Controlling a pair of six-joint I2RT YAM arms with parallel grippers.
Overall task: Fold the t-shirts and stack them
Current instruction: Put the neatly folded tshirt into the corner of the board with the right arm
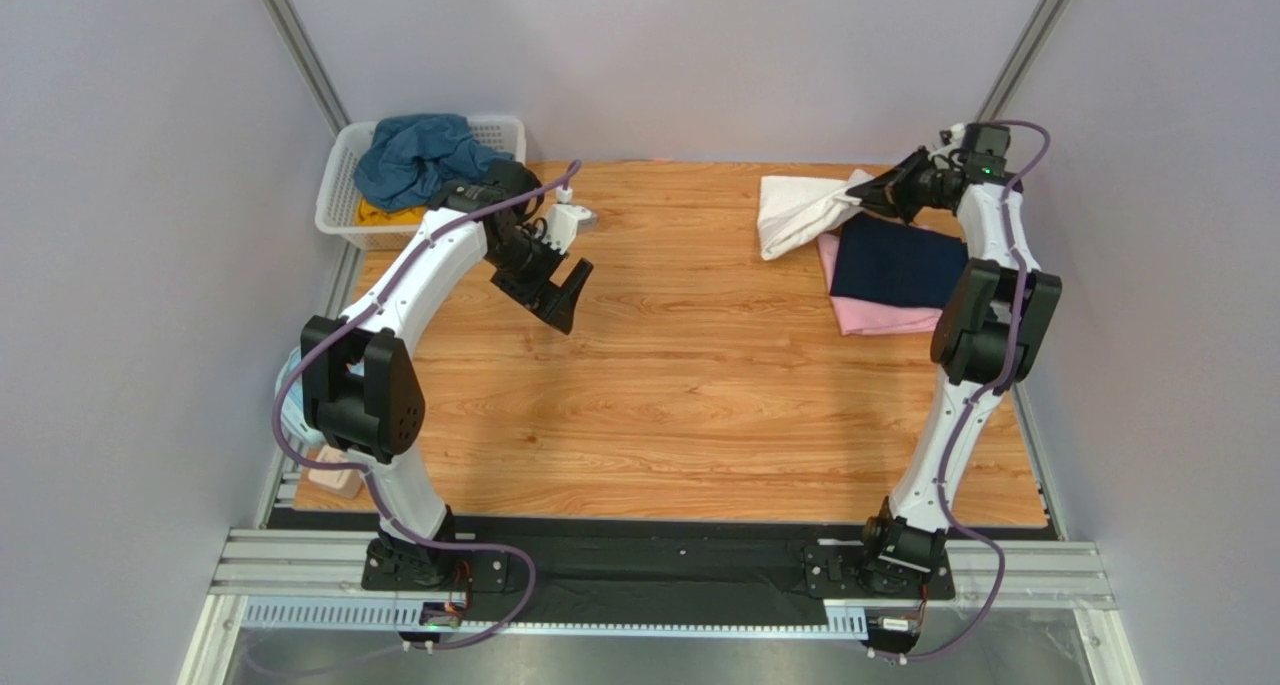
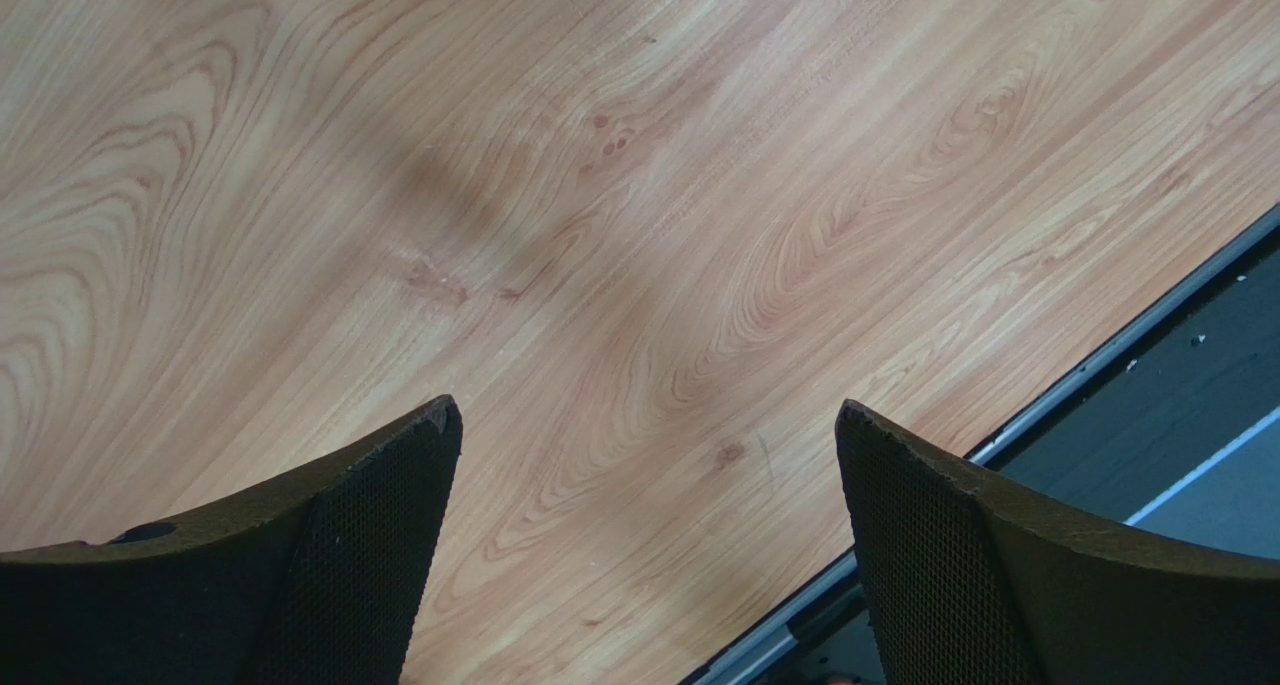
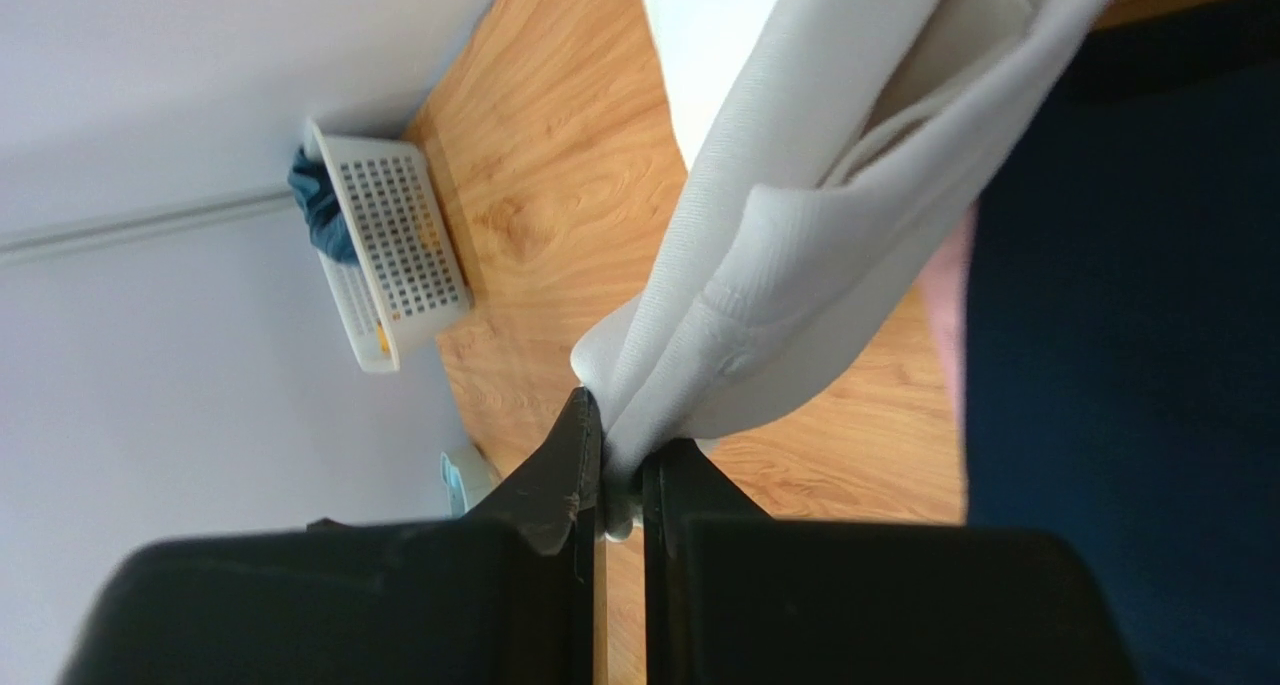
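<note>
I should use my right gripper to lay the white t-shirt down flat over most of the navy t-shirt (image 1: 908, 295).
My right gripper (image 1: 869, 195) is shut on the folded white t-shirt (image 1: 793, 210) at the far right of the table and holds its edge lifted; the cloth (image 3: 812, 220) hangs from the jaws in the right wrist view. A folded navy t-shirt (image 1: 897, 261) lies on a folded pink t-shirt (image 1: 879, 318) just right of it. A teal-blue t-shirt (image 1: 421, 156) is bunched in the white basket (image 1: 343, 190), with yellow cloth (image 1: 388, 216) under it. My left gripper (image 1: 559, 289) is open and empty above bare wood; its fingers (image 2: 361, 550) stand wide apart.
The wooden table (image 1: 676, 400) ends at a black strip along the near edge. Grey walls and metal posts close in on both sides. A light-blue object (image 1: 289, 373) sits off the table's left edge behind my left arm.
</note>
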